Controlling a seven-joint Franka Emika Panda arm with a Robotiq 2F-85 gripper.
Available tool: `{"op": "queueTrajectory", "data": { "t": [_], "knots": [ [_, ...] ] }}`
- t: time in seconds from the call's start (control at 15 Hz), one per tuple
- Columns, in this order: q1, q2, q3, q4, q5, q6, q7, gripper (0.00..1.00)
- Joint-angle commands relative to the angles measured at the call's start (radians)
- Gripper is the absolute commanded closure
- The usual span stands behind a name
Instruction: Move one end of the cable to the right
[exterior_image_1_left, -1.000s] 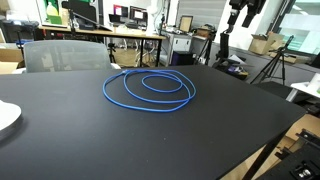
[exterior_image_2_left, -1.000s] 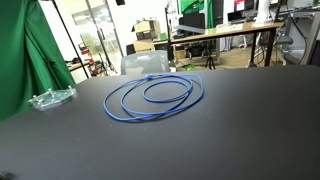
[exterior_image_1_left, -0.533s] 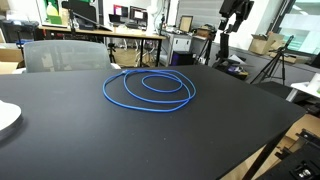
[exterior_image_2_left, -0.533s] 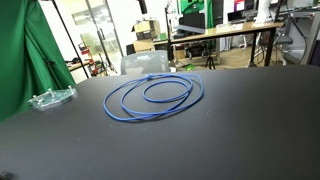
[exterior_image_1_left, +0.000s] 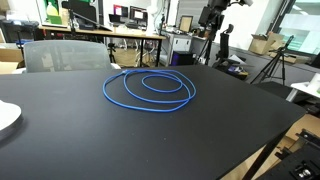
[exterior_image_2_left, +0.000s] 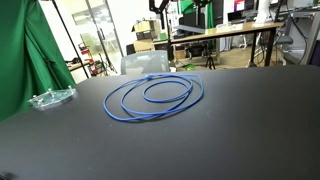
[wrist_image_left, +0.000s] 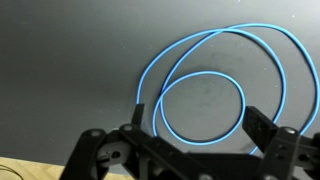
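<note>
Next, my gripper moves to the part (exterior_image_1_left: 173, 70) (wrist_image_left: 138, 102) of the bright-blue cable on the side of the loops away from the grey chair, and closes there.
The bright-blue cable (exterior_image_1_left: 104, 89) lies in about two loose oval loops on the black table (exterior_image_1_left: 160, 140), toward its far side. It also shows in the other exterior view (exterior_image_2_left: 107, 103). In the wrist view the cable (wrist_image_left: 240, 27) lies far below the gripper (wrist_image_left: 200, 125). The gripper's two black fingers are spread apart with nothing between them. In both exterior views the gripper (exterior_image_1_left: 212, 14) (exterior_image_2_left: 160, 5) hangs high above the table's far edge, well apart from the cable.
A white plate (exterior_image_1_left: 5, 118) sits at one table edge. A clear plastic piece (exterior_image_2_left: 50, 98) lies on the table near a green curtain (exterior_image_2_left: 20, 60). A grey chair (exterior_image_1_left: 65, 55) stands behind the table. Desks and equipment fill the background.
The gripper has moved sideways, high above the table, toward the spot over the cable. The cable has not moved.
</note>
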Motion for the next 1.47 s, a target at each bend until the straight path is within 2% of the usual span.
{"op": "queueTrajectory", "data": {
  "t": [0.0,0.27,0.4,0.53,0.87,1.4],
  "knots": [
    [-0.046,0.026,0.047,0.025,-0.013,-0.003,0.005,0.0],
    [-0.052,0.027,0.056,0.019,-0.013,0.0,0.005,0.0],
    [-0.05,0.056,0.054,0.024,-0.032,0.048,0.056,0.0],
    [-0.063,0.108,0.059,0.052,-0.031,0.1,0.044,0.0],
    [-0.083,0.261,0.069,0.149,-0.068,0.164,0.08,0.0],
    [-0.081,0.446,0.096,0.35,-0.183,0.141,0.158,0.0]
  ]
}}
